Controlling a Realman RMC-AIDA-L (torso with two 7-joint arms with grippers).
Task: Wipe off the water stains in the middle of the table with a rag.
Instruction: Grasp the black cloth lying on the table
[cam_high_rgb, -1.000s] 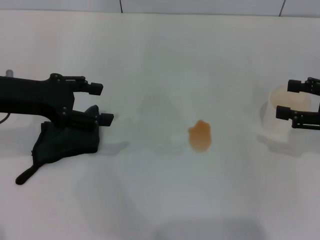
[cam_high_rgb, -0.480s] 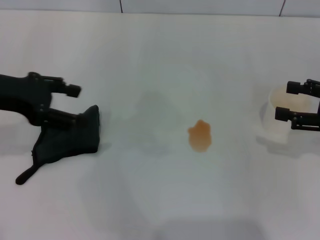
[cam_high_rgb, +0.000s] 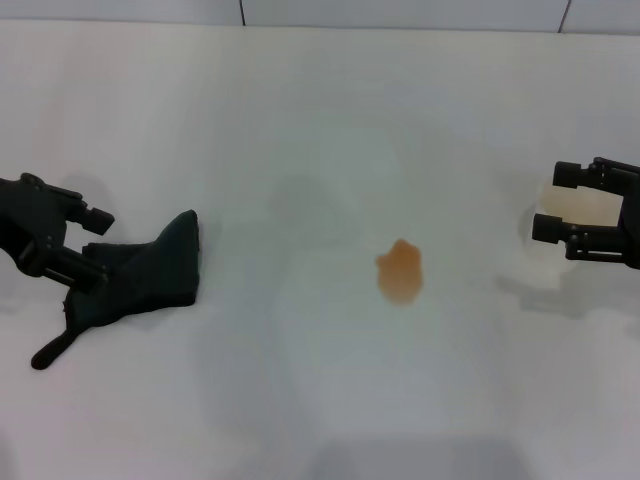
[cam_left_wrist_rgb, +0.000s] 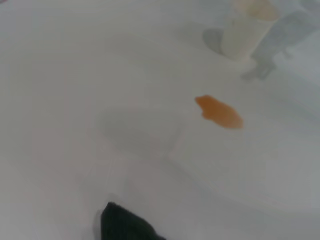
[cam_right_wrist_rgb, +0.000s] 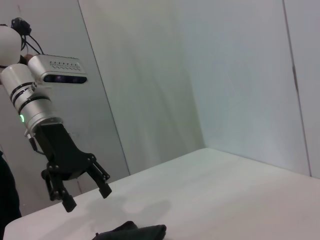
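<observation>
Next, my left gripper grabs the dark rag by its middle (cam_high_rgb: 113, 265), between the rag's narrow tail and the rag's wide end.
The orange-tan water stain (cam_high_rgb: 400, 272) lies in the middle of the white table (cam_high_rgb: 300, 120); it also shows in the left wrist view (cam_left_wrist_rgb: 219, 111). The dark green-black rag (cam_high_rgb: 145, 272) lies flat on the table at the left, its narrow tail pointing toward the front. My left gripper (cam_high_rgb: 97, 248) is open and empty at the rag's left end, with its lower finger over the cloth's edge. The right wrist view shows that gripper (cam_right_wrist_rgb: 88, 199) open above the rag (cam_right_wrist_rgb: 132, 231). My right gripper (cam_high_rgb: 553, 202) is open at the far right, over the cup.
A translucent whitish plastic cup (cam_high_rgb: 572, 208) stands at the right, partly hidden behind my right gripper; it also shows in the left wrist view (cam_left_wrist_rgb: 247, 30). A corner of the rag (cam_left_wrist_rgb: 125, 227) shows in the left wrist view.
My left gripper has drawn back to the left, from over the rag's right part to its left end. The rag has stayed put. My right gripper has shifted slightly left.
</observation>
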